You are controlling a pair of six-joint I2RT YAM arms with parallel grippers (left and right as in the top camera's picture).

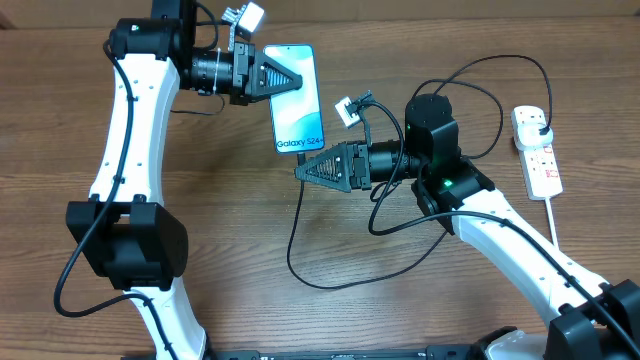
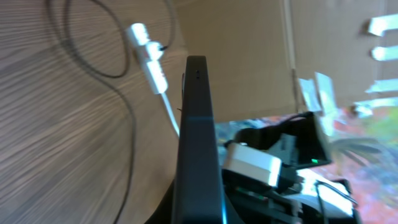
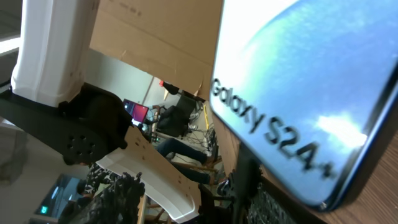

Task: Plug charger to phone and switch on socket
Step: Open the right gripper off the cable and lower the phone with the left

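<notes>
My left gripper should release the phone, which is held above the table now, flat on the bare table (image 1: 279, 179), well below and to the left of the tip of my right gripper.
My left gripper (image 1: 289, 78) is shut on the top end of the phone (image 1: 300, 112) and holds it above the table. Its blue screen faces up, with dark "Galaxy S24+" text near the lower end. My right gripper (image 1: 302, 170) sits just below the phone's bottom edge, open at the tip end of the charger (image 1: 312, 277). The black cable loops over the table to a white plug (image 1: 541, 123) in the socket (image 1: 542, 165), a white strip at the far right. The phone's screen fills much of the right half of the right wrist view (image 3: 298, 74). The left wrist view shows its dark edge (image 2: 198, 124). The connector tip is hidden.
The socket's white cord (image 1: 553, 215) runs toward the front right. The socket (image 2: 151, 62) and cable (image 2: 129, 118) also show in the left wrist view. A cardboard wall (image 2: 249, 56) stands behind the table. The left arm (image 3: 56, 50) shows in the right wrist view.
</notes>
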